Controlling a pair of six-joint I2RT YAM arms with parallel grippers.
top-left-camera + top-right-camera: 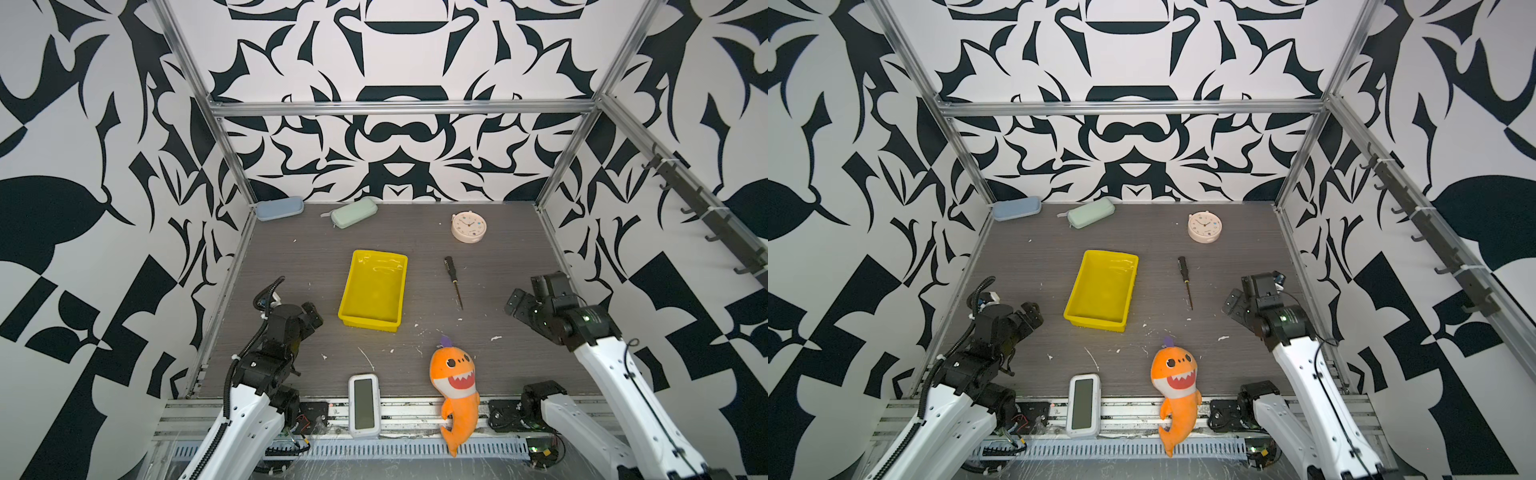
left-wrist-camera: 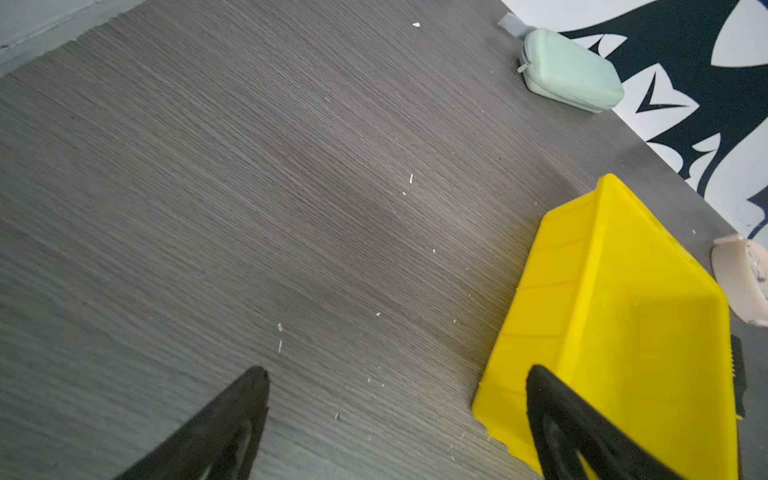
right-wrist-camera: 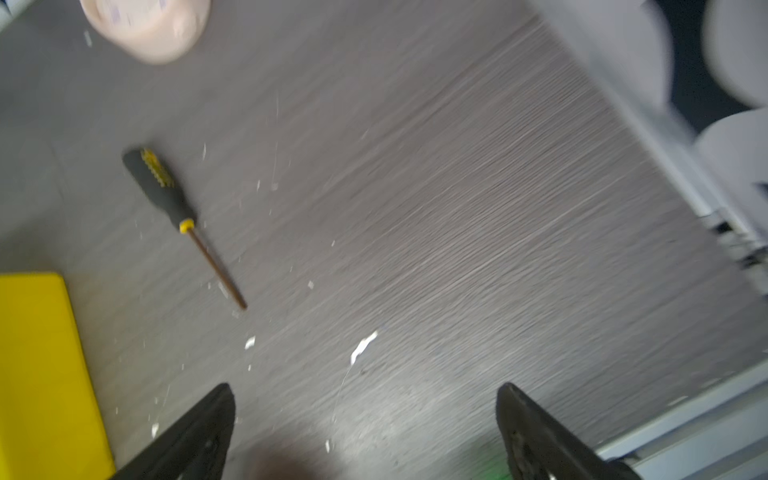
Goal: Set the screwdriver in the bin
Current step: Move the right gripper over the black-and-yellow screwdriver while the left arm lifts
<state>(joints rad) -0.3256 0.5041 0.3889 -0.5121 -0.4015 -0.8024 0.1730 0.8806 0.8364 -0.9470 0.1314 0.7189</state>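
I need to next move my right gripper to the screwdriver's black handle (image 1: pixel 451 267) (image 3: pixel 160 186), on the side toward the clock, and close it there.
The screwdriver (image 1: pixel 454 281) (image 1: pixel 1185 282) lies flat on the grey table to the right of the bin, black handle toward the back wall; the right wrist view shows it blurred (image 3: pixel 178 212). The yellow bin (image 1: pixel 370 322) (image 1: pixel 1096 322) stands empty at mid-table. My right gripper (image 1: pixel 513 305) (image 1: pixel 1233 303) (image 3: pixel 365 388) hovers open to the right of the screwdriver's tip, apart from it, with nothing between its fingers. My left gripper (image 1: pixel 312 315) (image 1: pixel 1032 313) (image 2: pixel 397 372) is open and empty just left of the bin (image 2: pixel 582 291).
A round cream clock (image 1: pixel 468 226) sits at the back right. A green case (image 1: pixel 354 212) and a blue case (image 1: pixel 279 208) lie along the back wall. An orange shark plush (image 1: pixel 455 386) and a white device (image 1: pixel 364 405) rest at the front edge.
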